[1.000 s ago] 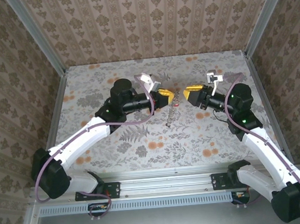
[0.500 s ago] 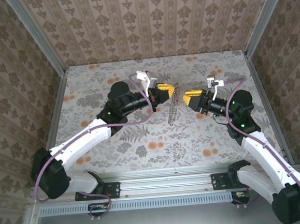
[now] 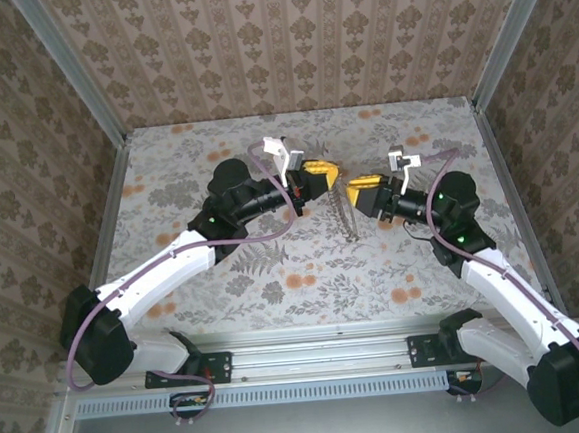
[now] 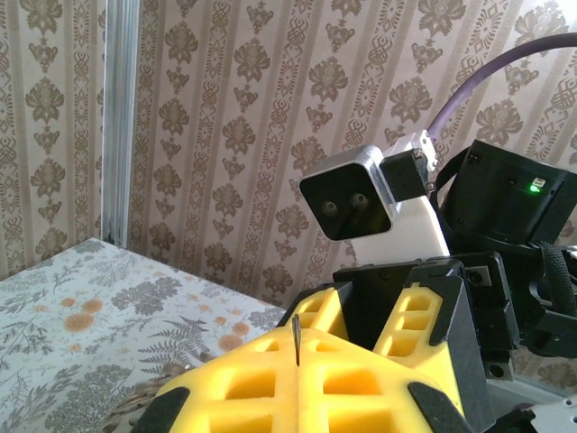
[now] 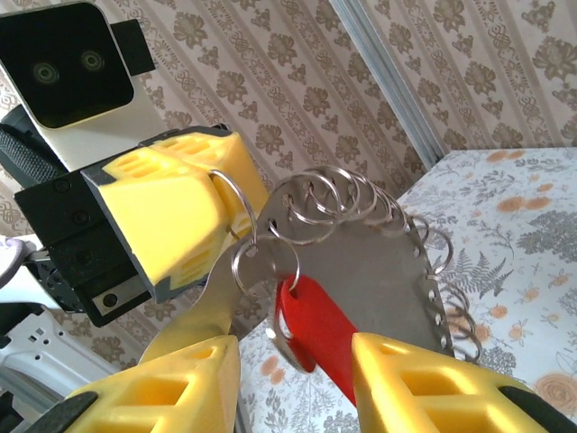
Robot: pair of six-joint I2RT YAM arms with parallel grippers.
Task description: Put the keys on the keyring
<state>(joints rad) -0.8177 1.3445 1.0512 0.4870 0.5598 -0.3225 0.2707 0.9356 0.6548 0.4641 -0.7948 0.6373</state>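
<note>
The key is hanging loose and at a slant from the small ring. Next, my right gripper pinches the red head's lower part (image 5: 339, 359) and holds the key square.
The keyring (image 5: 379, 271) is a flat silvery plate edged with several split rings; it hangs between the two arms (image 3: 346, 212). My left gripper (image 3: 323, 173) is shut on it: a thin metal edge (image 4: 296, 336) sticks up between its closed yellow pads, and a ring comes out at its tip (image 5: 227, 200). The key (image 5: 320, 329) has a red plastic head and hangs by its hole from a small ring (image 5: 264, 262) at the plate's corner. My right gripper (image 5: 296, 354) faces the left one (image 3: 358, 186), jaws apart, with the red head between the fingertips, close to the right finger (image 5: 424, 379).
The floral tabletop (image 3: 274, 268) lies beneath both raised grippers. Patterned walls and metal corner posts (image 3: 67, 63) close in the back and sides. The left arm's wrist camera (image 5: 63, 63) sits close above its gripper, facing me.
My right gripper has moved left, closing the gap to the left gripper. The left gripper rose slightly toward the back, and the hanging keyring swung right with it.
</note>
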